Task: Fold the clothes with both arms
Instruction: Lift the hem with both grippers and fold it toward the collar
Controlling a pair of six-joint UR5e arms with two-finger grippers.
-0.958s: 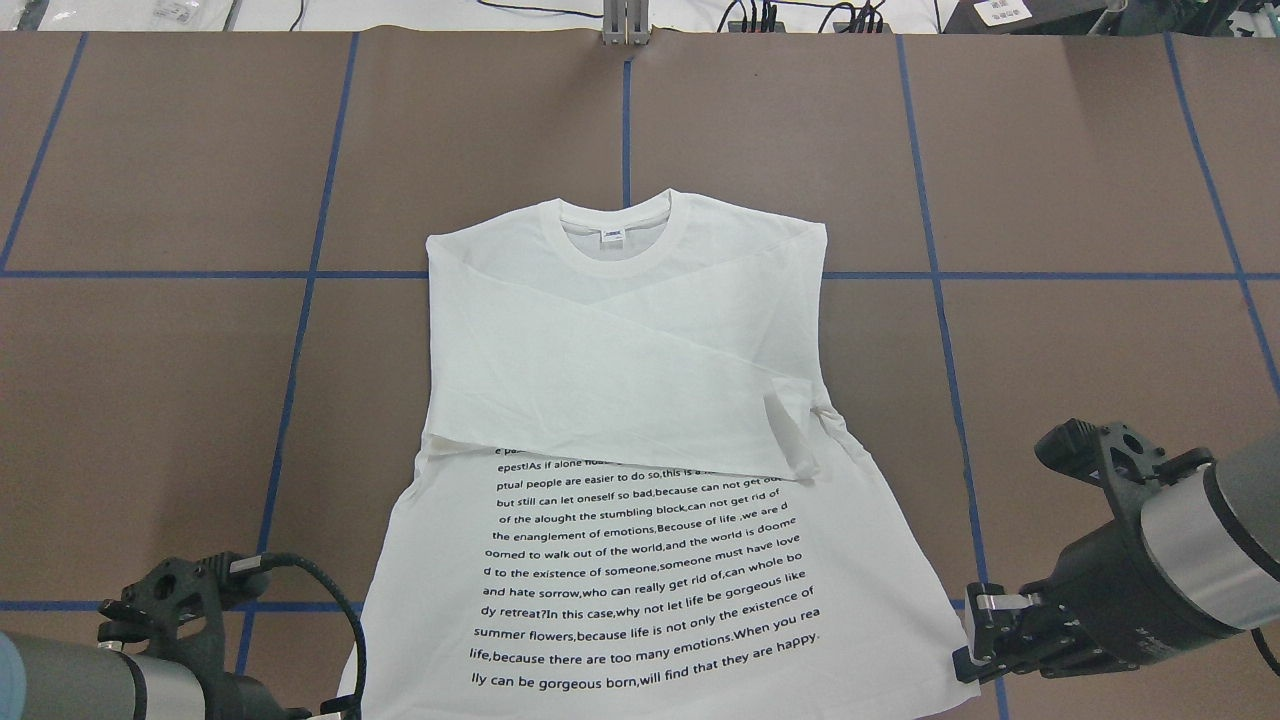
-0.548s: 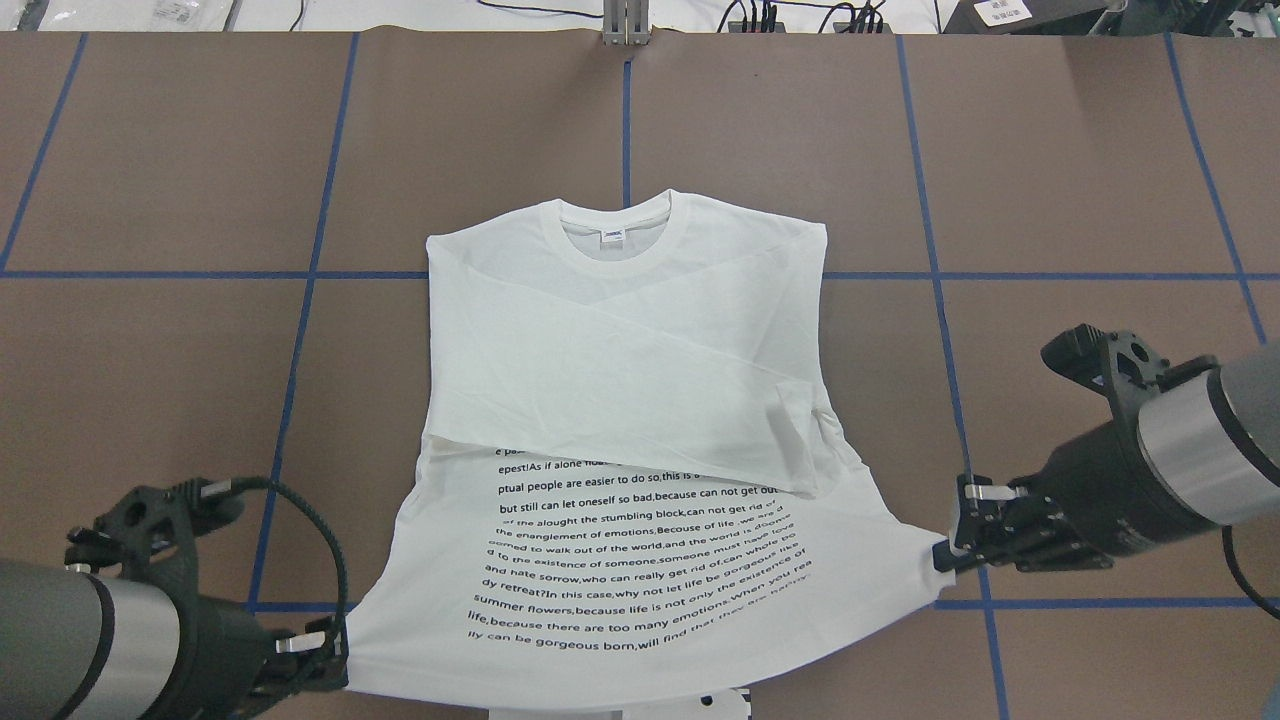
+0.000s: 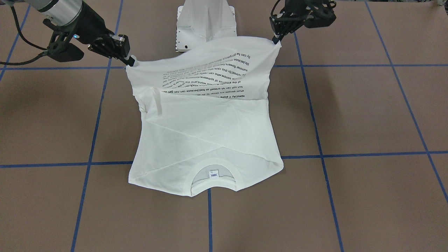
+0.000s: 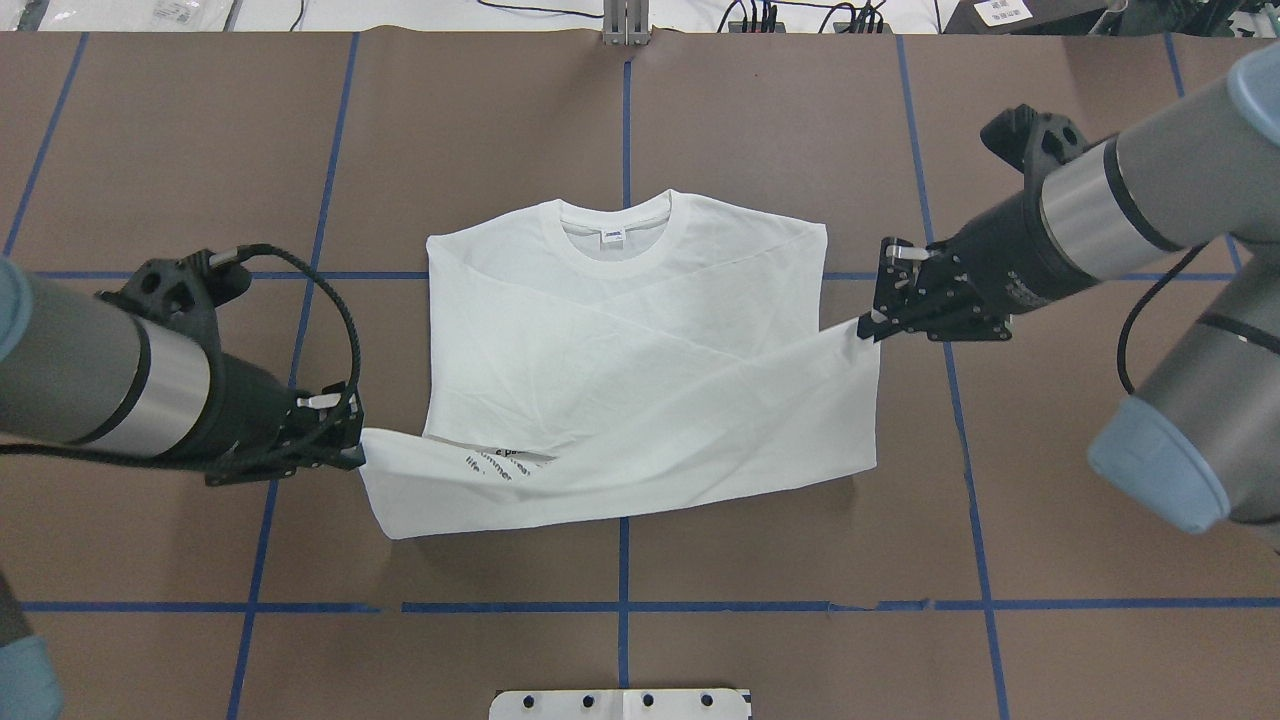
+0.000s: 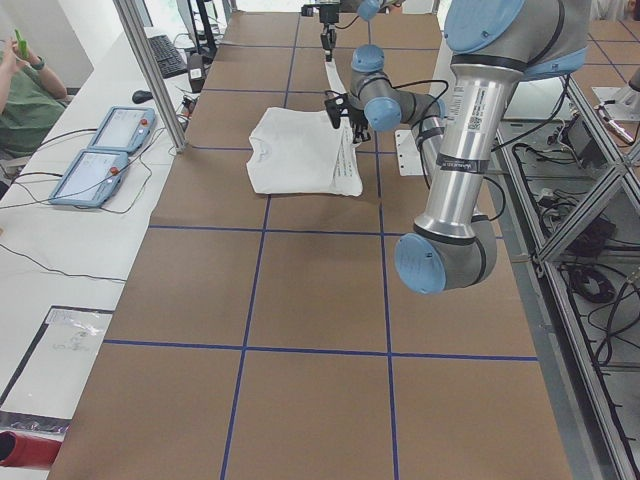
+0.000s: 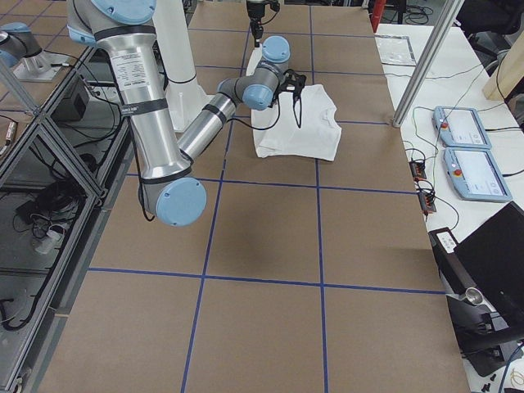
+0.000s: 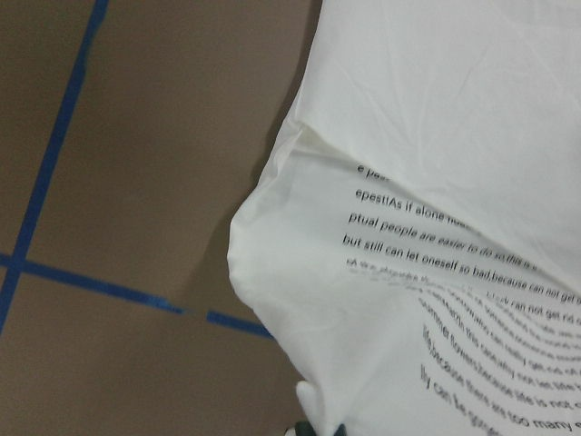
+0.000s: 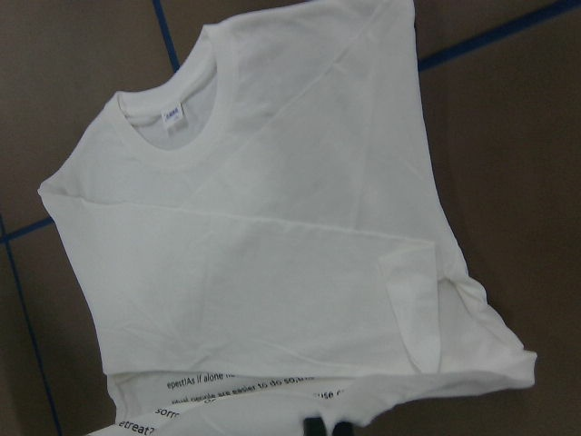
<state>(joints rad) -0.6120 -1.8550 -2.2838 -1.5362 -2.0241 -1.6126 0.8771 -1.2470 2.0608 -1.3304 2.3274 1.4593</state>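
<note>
Next, I let go of the hem corner, now held up at the end of the shirt nearest my base, with my left gripper on the shirt's outer shoulder corner (image 3: 282, 164), close to the blue tape line.
The white long-sleeved T-shirt (image 4: 620, 340) lies in the middle of the table, collar (image 4: 615, 235) and label at the far end, sleeves folded across the chest. My left gripper (image 4: 355, 445) is shut on the left hem corner. My right gripper (image 4: 868, 325) is shut on the right hem corner. Both hold the hem up at the end of the shirt nearest the robot, so the text block shows in the front view. In the front view the raised hem (image 3: 210, 66) spans from the left gripper (image 3: 276, 40) to the right gripper (image 3: 131, 63). The left wrist view shows the printed text (image 7: 454, 263); the right wrist view shows the shirt (image 8: 272, 227).
The white metal pedestal base (image 4: 620, 703) stands at the near table edge, and it also shows in the front view (image 3: 206, 24). Blue tape lines grid the brown table (image 4: 200, 150). A seated person (image 5: 25, 90) and control tablets (image 5: 100, 150) are at a side bench beyond the table.
Both grippers have lifted the hem corners and begun carrying them over the shirt's body toward the collar. The printed lower half now slopes up from the folded sleeves to the grippers. The right corner is farther along than the left.
</note>
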